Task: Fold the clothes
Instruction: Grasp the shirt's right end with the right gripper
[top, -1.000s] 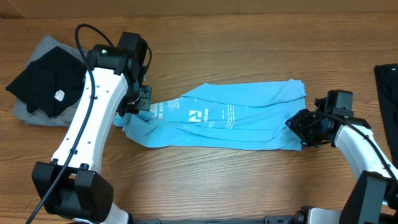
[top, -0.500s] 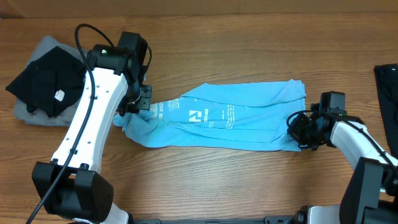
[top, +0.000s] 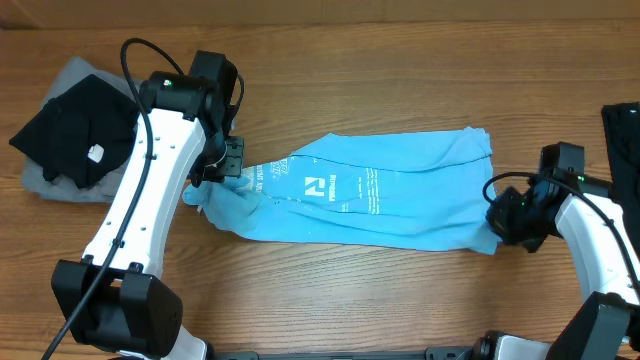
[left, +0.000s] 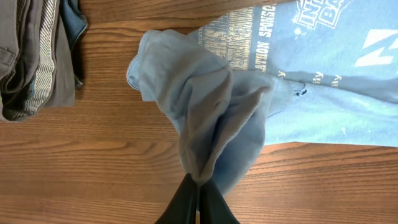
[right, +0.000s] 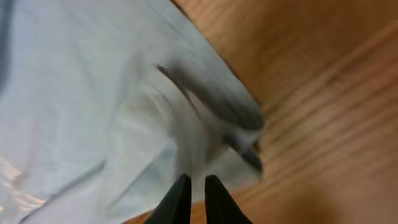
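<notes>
I will use my left gripper to let go of the bunched end of the T-shirt, now stretched across the wooden table, on the blue cloth (top: 257, 198) (left: 239, 82), just below the nearest white lettering.
The sky-blue T-shirt (top: 380, 190) lies stretched left to right across the wooden table, folded lengthwise, its white lettering facing up. My left gripper (top: 222, 172) is shut on the bunched left end of the shirt; in the left wrist view the cloth (left: 211, 106) rises from between the closed fingers (left: 198, 182). My right gripper (top: 497, 222) is releasing the lower right corner. The right wrist view shows pale blue fabric (right: 81, 93) lying loose beyond the parting jaws of that gripper (right: 196, 180).
A pile of black and grey clothes (top: 70, 130) sits at the far left, seen as folded garments (left: 31, 56) in the left wrist view. Another black garment (top: 622, 125) lies at the right edge. Bare wood runs along the front of the table.
My right gripper closed on the shirt's lower right corner and moved right, drawing that corner outward. The left arm has stayed put.
</notes>
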